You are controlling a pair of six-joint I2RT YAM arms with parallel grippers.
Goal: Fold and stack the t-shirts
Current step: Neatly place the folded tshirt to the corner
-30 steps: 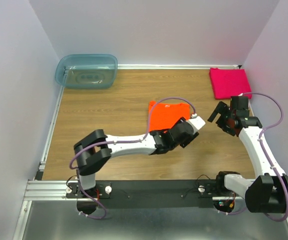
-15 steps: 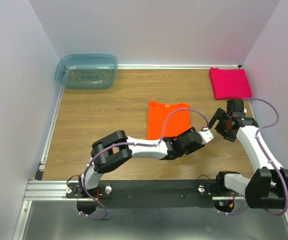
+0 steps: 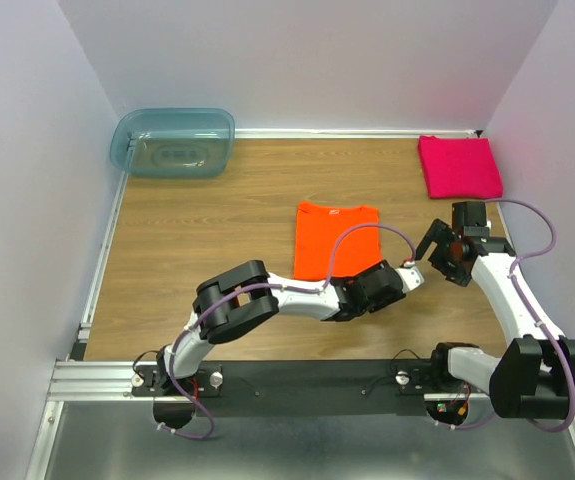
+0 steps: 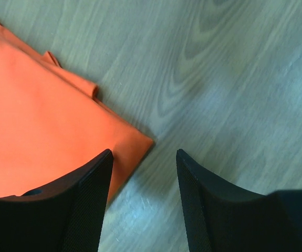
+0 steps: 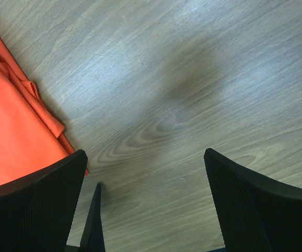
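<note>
My right gripper moves in next and grabs the orange t-shirt by its side edge [image 3: 378, 242] [image 5: 50, 125] facing the magenta t-shirt's side of the table.
The orange t-shirt [image 3: 335, 238] lies folded to a rectangle at the table's middle. The magenta t-shirt [image 3: 459, 166] lies folded square in the far right corner. My left gripper [image 3: 413, 271] is open and empty, low over the table just off the orange shirt's near right corner. In the left wrist view [image 4: 144, 153] one finger overlaps the shirt's [image 4: 40, 121] corner and the other is over bare wood. My right gripper [image 3: 430, 238] is open and empty, right of the orange shirt. In the right wrist view [image 5: 145, 152] the shirt's [image 5: 9, 136] edge shows at left.
A translucent blue-green tub [image 3: 172, 142] stands at the far left corner. The wooden table [image 3: 207, 230] has a raised rail along its left and back edges. The two grippers are close together. A thin dark sliver [image 5: 93, 223] shows beside my right gripper's left finger.
My left gripper has dropped toward the table and moved slightly nearer, by the orange shirt's near right corner. My right gripper has moved slightly nearer and lower. The shirt now lies mostly uncovered.
</note>
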